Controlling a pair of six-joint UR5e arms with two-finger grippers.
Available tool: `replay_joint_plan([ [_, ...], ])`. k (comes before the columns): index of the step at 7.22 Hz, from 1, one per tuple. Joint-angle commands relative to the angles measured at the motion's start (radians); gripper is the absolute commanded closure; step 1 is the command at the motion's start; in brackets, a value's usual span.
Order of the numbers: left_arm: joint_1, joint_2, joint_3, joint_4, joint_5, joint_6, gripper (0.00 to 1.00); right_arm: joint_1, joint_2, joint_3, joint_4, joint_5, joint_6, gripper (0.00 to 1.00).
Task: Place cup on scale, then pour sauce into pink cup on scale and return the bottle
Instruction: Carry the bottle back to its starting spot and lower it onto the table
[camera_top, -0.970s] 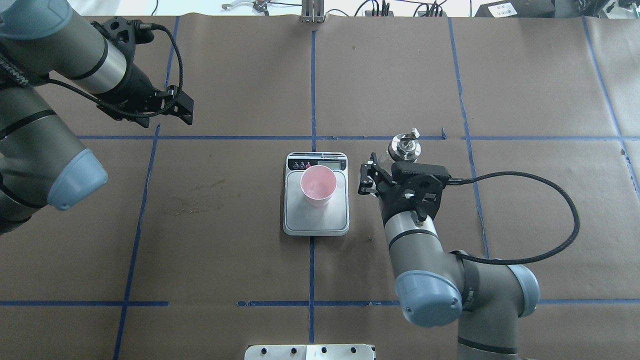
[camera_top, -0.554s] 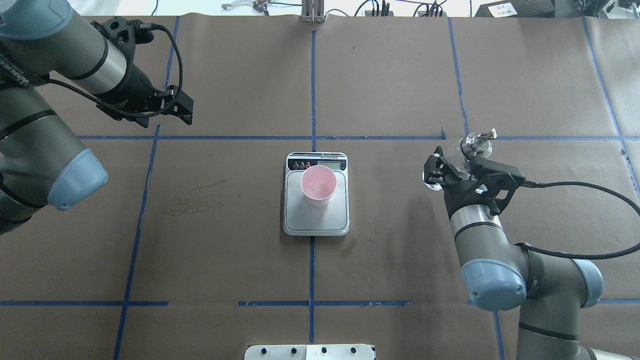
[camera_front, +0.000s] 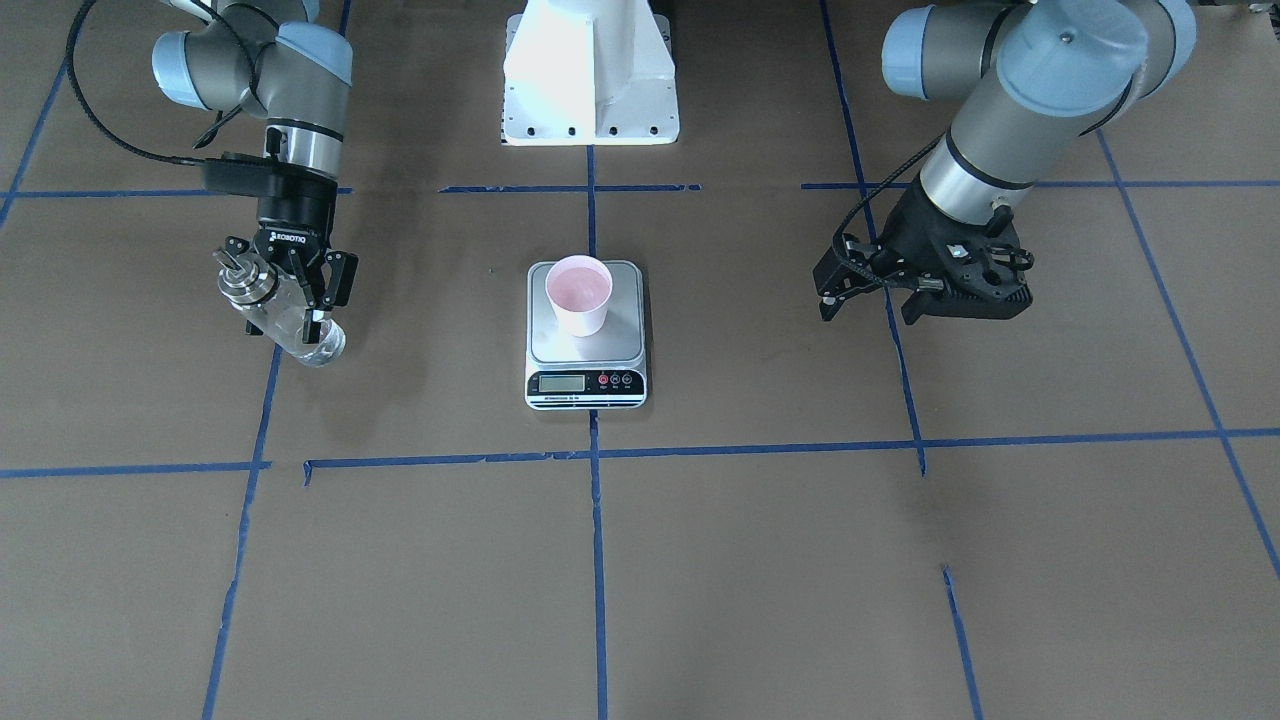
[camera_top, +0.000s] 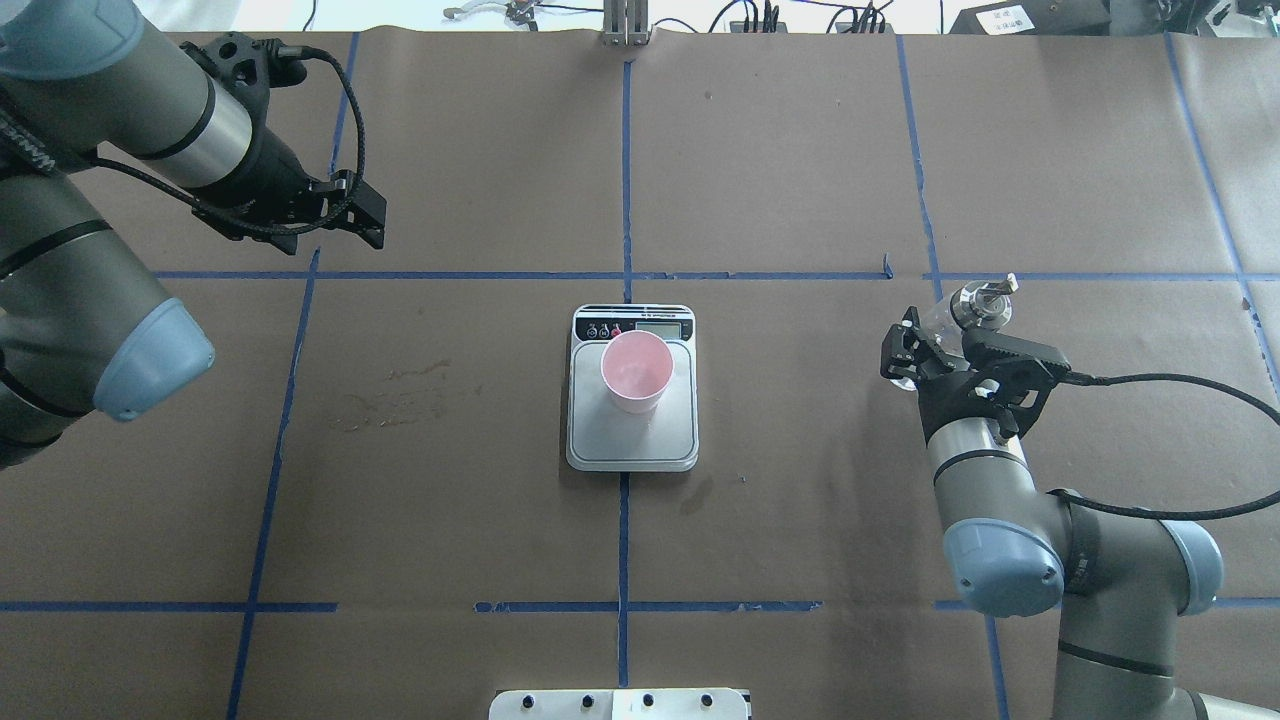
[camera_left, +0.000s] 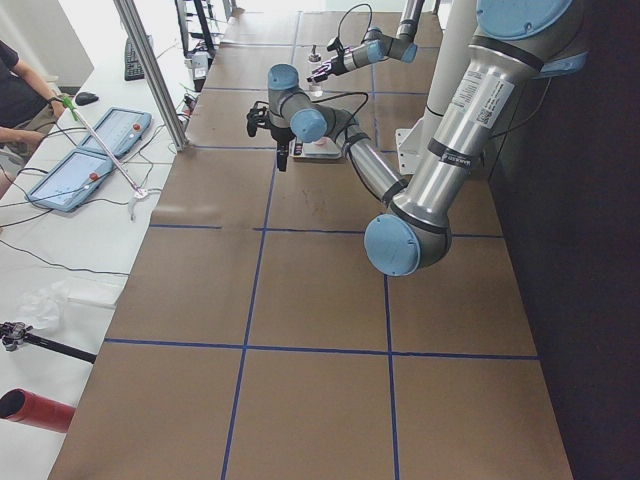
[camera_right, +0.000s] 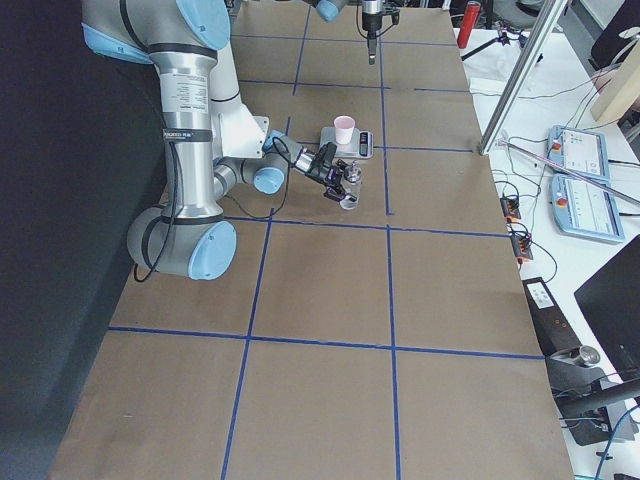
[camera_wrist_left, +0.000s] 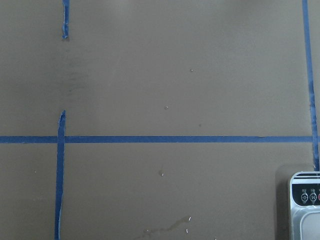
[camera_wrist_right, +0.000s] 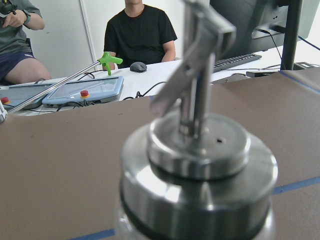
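Observation:
The clear glass bottle will go upright at the long blue tape line (camera_front: 298, 356), level with the scale's display, and I should stand it there with my right gripper.
The pink cup (camera_top: 637, 372) stands upright on the steel platform of the scale (camera_top: 632, 445), also in the front view (camera_front: 579, 293). My right gripper (camera_top: 903, 352) is shut on the clear glass bottle (camera_top: 932, 322), well right of the scale. The bottle (camera_front: 298, 335) is upright, its silver collar and spout (camera_top: 984, 301) pointing up; they fill the right wrist view (camera_wrist_right: 200, 165). I cannot tell if its base touches the table. My left gripper (camera_top: 370, 215) hangs open and empty at the far left.
Brown paper with blue tape lines (camera_top: 625, 180) covers the table. The robot's white base (camera_front: 590, 70) stands behind the scale. A corner of the scale (camera_wrist_left: 305, 200) shows in the left wrist view. Operators (camera_wrist_right: 140, 30) sit beyond the table's far edge.
My right arm has carried the bottle to the right, away from the scale, and slowed. The cup, scale and left arm have not moved.

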Motion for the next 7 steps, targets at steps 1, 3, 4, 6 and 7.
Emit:
replay_joint_plan([
  [1, 0.0, 0.0, -0.002, 0.0, 0.0, 0.001, 0.05, -0.001, 0.001, -0.035, 0.0, -0.004, 0.001, 1.0],
  [3, 0.0, -0.002, -0.003, 0.0, 0.0, 0.0, 0.05, 0.001, -0.005, -0.038, -0.001, -0.012, 0.001, 1.0],
  [4, 0.0, -0.002, -0.005, 0.0, 0.0, 0.0, 0.05, 0.001, -0.011, -0.036, -0.001, -0.013, -0.001, 1.0],
  [6, 0.0, -0.002, -0.005, 0.0, 0.0, 0.0, 0.05, 0.001, -0.016, -0.039, -0.003, -0.013, -0.001, 1.0],
  [7, 0.0, -0.002, -0.006, 0.0, 0.0, 0.0, 0.05, 0.001, -0.014, -0.039, -0.003, -0.012, -0.001, 1.0],
])
